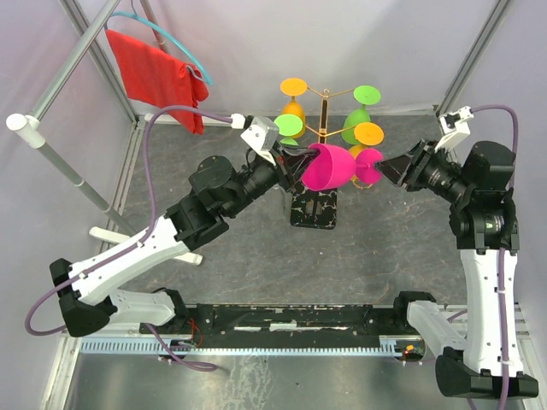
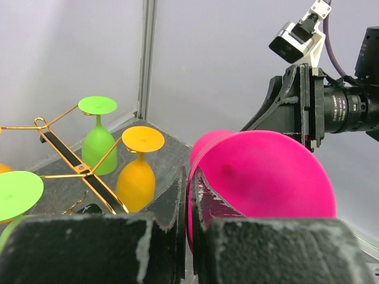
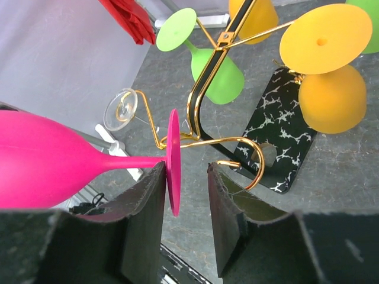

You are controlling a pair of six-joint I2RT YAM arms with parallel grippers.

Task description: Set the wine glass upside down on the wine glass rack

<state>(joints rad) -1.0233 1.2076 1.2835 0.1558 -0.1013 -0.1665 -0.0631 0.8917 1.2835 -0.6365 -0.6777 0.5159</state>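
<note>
The robot's left gripper pinches the rim of the pink wine glass, so the right gripper should hold the foot, bowl down, while the left gripper takes the stem point(image 3: 135, 162).
A pink wine glass point(image 1: 329, 166) lies on its side in the air above the rack's black marble base point(image 1: 314, 207). My left gripper point(image 1: 301, 166) is shut on the rim of its bowl point(image 2: 266, 171), one finger inside and one outside point(image 2: 190, 177). My right gripper point(image 1: 382, 168) is open, its jaws on either side of the glass's round foot point(image 3: 173, 160), which lies close to the left finger point(image 3: 145, 189). The gold wire rack point(image 1: 323, 111) stands just behind, and a free curled arm point(image 3: 249, 148) is near the foot.
Two orange point(image 1: 368, 134) and two green point(image 1: 289, 125) glasses hang upside down on the rack. A red cloth point(image 1: 158, 73) hangs on a hanger at back left from a white pole stand point(image 1: 51, 145). Grey cage walls surround the table.
</note>
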